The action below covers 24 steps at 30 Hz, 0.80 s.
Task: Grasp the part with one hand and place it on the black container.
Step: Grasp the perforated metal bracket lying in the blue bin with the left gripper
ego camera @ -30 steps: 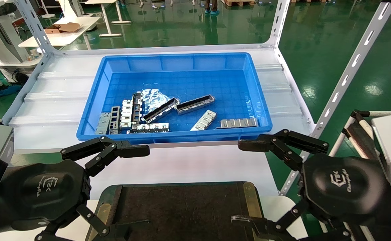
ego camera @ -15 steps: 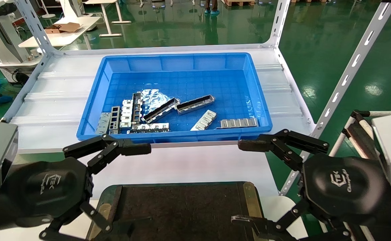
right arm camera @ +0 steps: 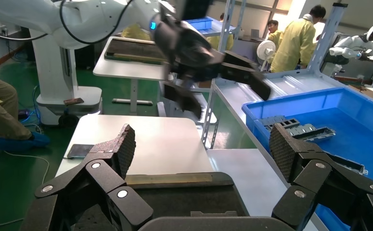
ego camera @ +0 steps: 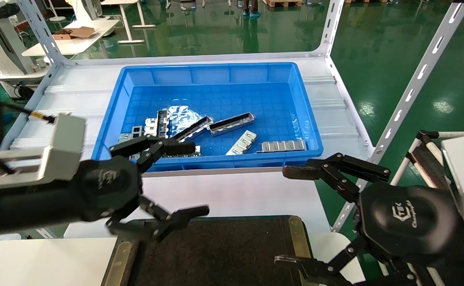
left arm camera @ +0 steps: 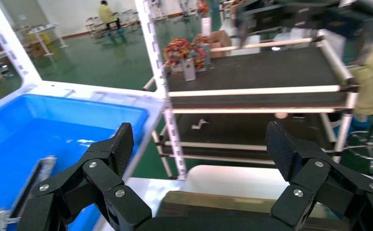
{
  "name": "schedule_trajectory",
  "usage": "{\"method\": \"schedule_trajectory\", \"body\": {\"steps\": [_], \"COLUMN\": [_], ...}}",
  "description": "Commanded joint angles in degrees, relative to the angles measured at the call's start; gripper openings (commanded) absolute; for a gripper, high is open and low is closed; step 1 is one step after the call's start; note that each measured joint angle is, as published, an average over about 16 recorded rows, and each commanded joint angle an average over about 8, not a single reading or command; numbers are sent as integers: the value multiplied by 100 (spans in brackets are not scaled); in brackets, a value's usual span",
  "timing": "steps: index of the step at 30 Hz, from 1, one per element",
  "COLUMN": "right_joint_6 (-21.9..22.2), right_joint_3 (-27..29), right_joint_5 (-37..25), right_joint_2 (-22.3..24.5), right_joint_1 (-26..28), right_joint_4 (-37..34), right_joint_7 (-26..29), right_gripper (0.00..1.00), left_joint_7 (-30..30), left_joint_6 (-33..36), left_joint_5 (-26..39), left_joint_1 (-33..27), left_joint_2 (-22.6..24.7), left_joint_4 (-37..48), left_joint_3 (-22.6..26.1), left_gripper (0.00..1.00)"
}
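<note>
I should next close my left gripper on the long sides of the channel piece point(ego camera: 226, 126) point(left arm camera: 29, 186) in the middle of the blue bin, just past the slanted short flat plate.
The part point(ego camera: 161, 120), a slim silver-grey frame with a row of cutouts, lies lengthwise among other metal pieces in the blue bin point(ego camera: 216, 73). My left gripper point(ego camera: 196, 179) is open and empty. It hovers over the bin's near-left rim, with its upper finger across the nearest pieces and its lower finger over the black container's far edge. In the left wrist view the left gripper point(left arm camera: 199, 144) has its jaws wide apart. The black container point(ego camera: 224, 254) lies in front of me, bare. My right gripper point(ego camera: 287, 216) is open and empty beside the container's right edge.
Two long channel pieces with dark insides point(ego camera: 232, 123) and several short flat plates point(ego camera: 281, 145) also lie in the bin. White shelf posts point(ego camera: 410, 91) stand at the right. A white table point(right arm camera: 141, 139) lies beyond the container's left side.
My left arm has swung forward and to the right from beside the container to the bin's near-left rim, still open. My right arm has not moved.
</note>
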Motion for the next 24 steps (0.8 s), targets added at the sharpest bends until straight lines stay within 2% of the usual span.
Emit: {"method": "schedule_trajectory", "body": {"steps": [1, 10, 24], "right_joint_6": [0, 1, 2], "right_joint_3": [0, -2, -5], "right_joint_5": [0, 2, 4], "right_joint_2": [0, 1, 2], "right_joint_1": [0, 1, 1], "right_joint_4": [0, 0, 0], "right_joint_7": [0, -1, -3], "right_gripper": [100, 100, 100], "left_joint_7": [7, 308, 1156], "left_joint_6": [-89, -438, -1147], "left_joint_5": [153, 832, 1524], "left_joint_1": [-124, -724, -1647], "left_joint_2": [133, 798, 1951], "left_joint_4": [99, 999, 3062], "left_joint_3": [72, 378, 645], "left_gripper": [100, 100, 100]}}
